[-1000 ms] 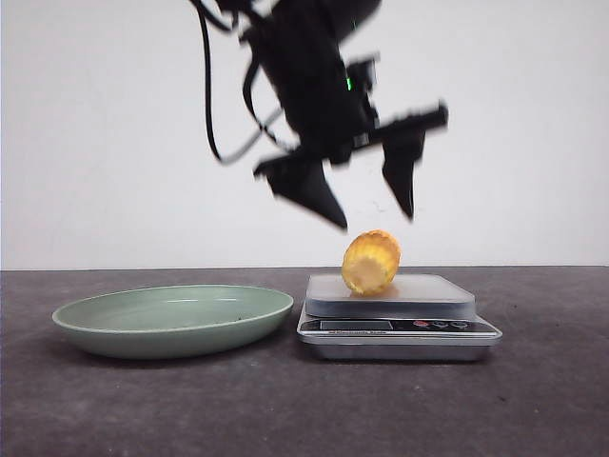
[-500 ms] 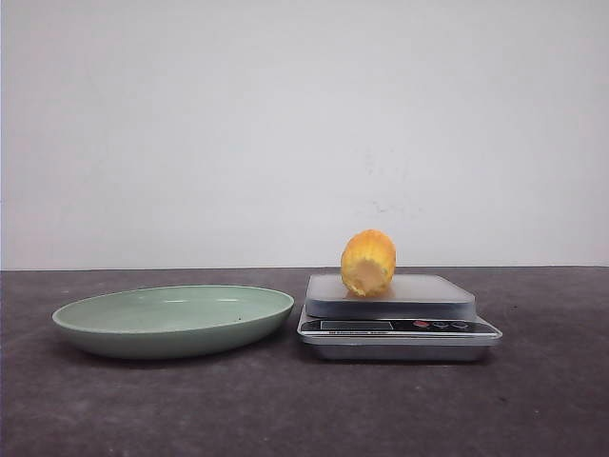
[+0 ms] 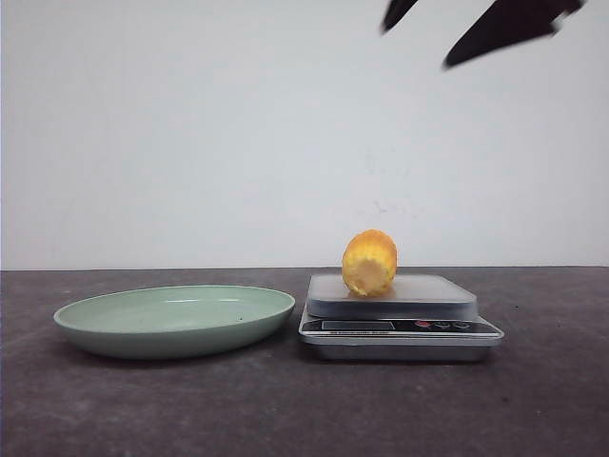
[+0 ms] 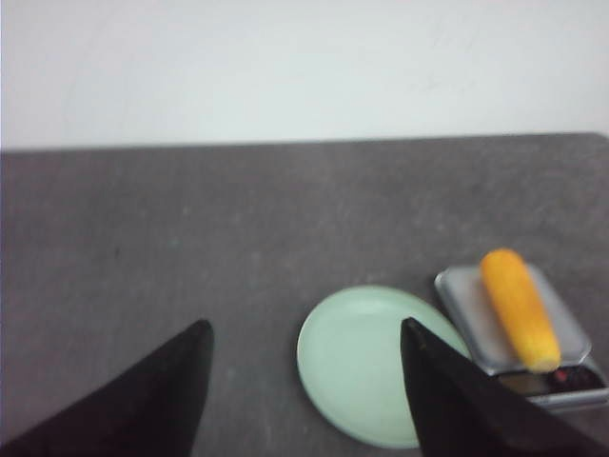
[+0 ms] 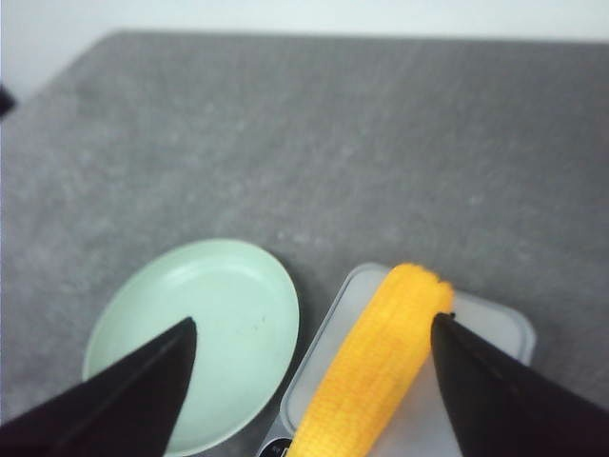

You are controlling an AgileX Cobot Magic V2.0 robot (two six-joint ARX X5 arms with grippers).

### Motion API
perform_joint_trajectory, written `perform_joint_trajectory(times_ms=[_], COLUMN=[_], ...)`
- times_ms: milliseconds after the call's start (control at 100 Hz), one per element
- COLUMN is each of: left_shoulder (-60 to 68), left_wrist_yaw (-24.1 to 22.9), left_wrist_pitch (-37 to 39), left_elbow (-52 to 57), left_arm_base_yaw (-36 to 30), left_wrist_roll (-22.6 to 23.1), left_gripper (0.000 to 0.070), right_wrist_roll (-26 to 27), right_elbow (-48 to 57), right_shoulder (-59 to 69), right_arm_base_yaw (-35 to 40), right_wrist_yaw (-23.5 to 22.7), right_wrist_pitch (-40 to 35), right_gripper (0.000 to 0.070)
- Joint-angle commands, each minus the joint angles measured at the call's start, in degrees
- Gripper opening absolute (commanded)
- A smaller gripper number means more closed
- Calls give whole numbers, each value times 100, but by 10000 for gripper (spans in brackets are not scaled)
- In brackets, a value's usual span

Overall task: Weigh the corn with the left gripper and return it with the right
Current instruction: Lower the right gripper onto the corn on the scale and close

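Note:
Next, my right gripper goes to the corn on the silver kitchen scale and closes around the corn's middle [image 3: 369, 250] [image 5: 369, 377], behind its paler cut end.
The yellow-orange corn [image 3: 369, 262] lies on the pan of the silver kitchen scale [image 3: 428, 291], its paler cut end facing the front. It also shows in the left wrist view [image 4: 519, 307] and the right wrist view [image 5: 376, 367]. My right gripper [image 3: 416, 48] is open and empty, high above the scale at the top edge of the front view. In its wrist view [image 5: 313, 321] the corn lies between the fingers, far below. My left gripper [image 4: 304, 324] is open and empty, high over the table and out of the front view.
A shallow green plate [image 3: 171, 319] sits left of the scale, close to it; it also shows in both wrist views [image 4: 362, 362] [image 5: 200, 314]. The dark grey table [image 3: 533, 400] ends at a white wall behind.
The left gripper, open just above the corn one second ago, rose out of the front view. The right gripper's fingers have come in at the top right. The corn stays on the scale.

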Motion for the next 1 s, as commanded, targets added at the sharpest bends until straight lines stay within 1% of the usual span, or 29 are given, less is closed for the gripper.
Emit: perform_joint_trajectory(times_ms=[0,100,200,280,380,700,730,760,790,800,810,880,930,940,990], left_shoulder=[-282,-719,-999,-1108,-1121,-1121,-1121,-1121,-1121,-1121,-1121,-1121,-1121,-1121,-1121], left_wrist_yaw=[-33,-28,-24,-9,-9,-11,-11,-11,-13,-15,-15,-15,-15,-15,-15], left_wrist_pitch=[44,28,-48,-68,-66,-52,-55,-59,-66,-68,-68,-63,-63,-61,-66], left_elbow=[-238,-796,-1211,-1427,-1488,-1488,-1488,-1488,-1488,-1488,-1488,-1488,-1488,-1488,-1488], left_arm_base_yaw=[-33,-33,-33,-33,-33,-33,-33,-33,-33,-33,-33,-33,-33,-33,-33], left_wrist_roll=[-297,-511,-671,-713,-713,-678,-675,-678,-678,-675,-675,-675,-675,-675,-673], left_gripper=[351,351,351,352,352,352,352,352,352,352,352,352,352,352,352], right_wrist_roll=[166,229,321,407,501,804,811,809,811,813,813,813,813,811,813], right_elbow=[111,111,111,111,111,111,111,111,111,111,111,111,111,111,111], right_shoulder=[374,876,1342,1666,2006,2590,2594,2599,2599,2599,2599,2599,2599,2599,2599], right_arm_base_yaw=[170,299,345,348,348,385,398,420,437,450,452,490,494,494,496], right_wrist_yaw=[201,503,566,721,866,931,946,970,1003,1014,1021,1130,1150,1150,1147], right_wrist_pitch=[142,249,391,415,411,450,450,452,459,463,468,514,525,527,527], right_gripper=[524,524,524,524,524,514,478,419,348,307,293,119,9,0,0])
